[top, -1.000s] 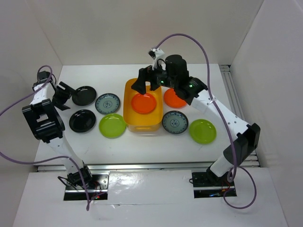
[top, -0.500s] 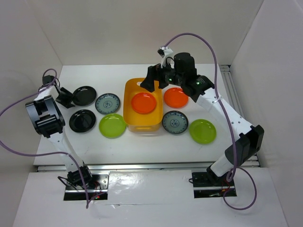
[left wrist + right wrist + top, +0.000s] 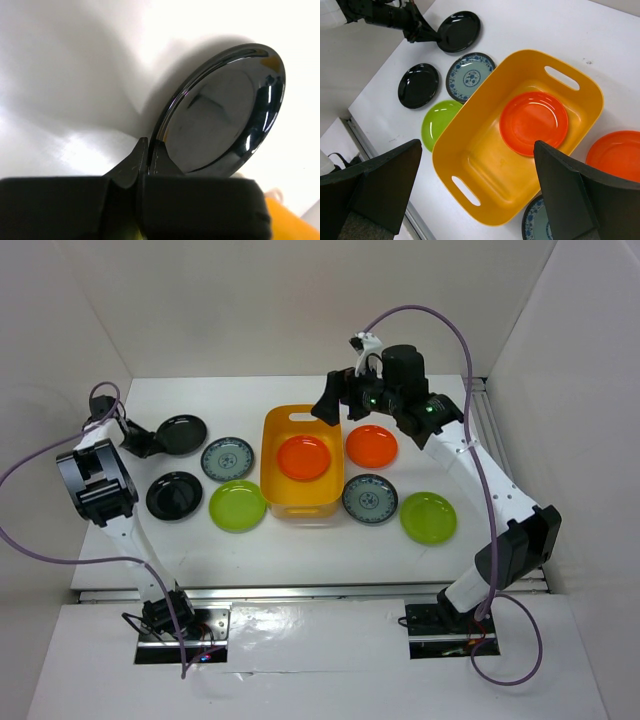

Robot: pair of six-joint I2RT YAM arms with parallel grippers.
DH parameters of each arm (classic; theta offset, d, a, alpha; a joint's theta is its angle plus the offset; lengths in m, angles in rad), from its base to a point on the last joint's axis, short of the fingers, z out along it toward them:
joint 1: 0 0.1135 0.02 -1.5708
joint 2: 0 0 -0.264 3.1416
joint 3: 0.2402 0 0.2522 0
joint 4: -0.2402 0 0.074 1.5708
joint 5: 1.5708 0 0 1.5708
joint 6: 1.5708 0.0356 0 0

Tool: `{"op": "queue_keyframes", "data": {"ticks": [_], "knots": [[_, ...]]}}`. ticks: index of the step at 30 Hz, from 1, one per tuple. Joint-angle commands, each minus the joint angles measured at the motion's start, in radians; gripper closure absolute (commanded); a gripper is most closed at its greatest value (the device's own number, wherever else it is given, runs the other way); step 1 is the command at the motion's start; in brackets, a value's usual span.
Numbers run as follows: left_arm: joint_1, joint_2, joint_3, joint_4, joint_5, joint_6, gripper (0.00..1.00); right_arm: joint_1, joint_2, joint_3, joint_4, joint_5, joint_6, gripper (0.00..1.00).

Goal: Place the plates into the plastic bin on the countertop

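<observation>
The robot's left gripper needs to set the black plate down on top of the orange plate inside the plastic bin (image 3: pixel 299 455).
My left gripper (image 3: pixel 150 443) is shut on the near-left rim of a black plate (image 3: pixel 183 433) at the far left of the countertop (image 3: pixel 300 550). In the left wrist view the jaws pinch the glossy rim of this black plate (image 3: pixel 220 120), which looks tilted. The yellow-orange plastic bin (image 3: pixel 270 455) sits mid-table with one orange plate (image 3: pixel 303 458) inside. My right gripper (image 3: pixel 335 405) hangs open and empty above the bin's far end. From its wrist camera I see the bin (image 3: pixel 470 112) and the orange plate (image 3: pixel 534 122) below.
Loose on the countertop: a second black plate (image 3: pixel 174 495), two blue-patterned plates (image 3: pixel 227 458) (image 3: pixel 370 499), two lime green plates (image 3: pixel 238 506) (image 3: pixel 428 517) and another orange plate (image 3: pixel 371 446). White walls enclose the sides and back.
My left gripper has shut on the black plate's rim and shifted it slightly. The right gripper has pulled back to the right, away from the orange plate lying in the bin.
</observation>
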State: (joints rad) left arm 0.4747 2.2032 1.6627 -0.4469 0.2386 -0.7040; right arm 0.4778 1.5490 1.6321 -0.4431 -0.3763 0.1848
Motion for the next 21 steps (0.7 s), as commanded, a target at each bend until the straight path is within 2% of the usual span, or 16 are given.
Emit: {"op": "queue_keyframes", "data": {"ticks": [1,4,7,16,21], "knots": [[-0.005,0.093,0.041,-0.087,-0.087,0.002,1.00,-0.013,-0.027,0.048,-0.017,0.004,-0.005,0.00],[-0.005,0.093,0.097,-0.087,-0.032,0.001,1.00,-0.022,-0.038,0.048,-0.017,0.004,-0.005,0.00],[-0.014,0.052,0.147,-0.027,0.137,-0.014,1.00,-0.031,-0.049,0.048,-0.026,0.023,-0.005,0.00],[-0.122,-0.138,0.334,-0.029,0.148,-0.032,1.00,-0.041,-0.067,0.009,-0.008,0.024,0.015,0.00],[-0.226,-0.327,0.243,-0.038,0.148,-0.032,1.00,-0.050,-0.076,0.000,-0.008,0.024,0.015,0.00]]}}
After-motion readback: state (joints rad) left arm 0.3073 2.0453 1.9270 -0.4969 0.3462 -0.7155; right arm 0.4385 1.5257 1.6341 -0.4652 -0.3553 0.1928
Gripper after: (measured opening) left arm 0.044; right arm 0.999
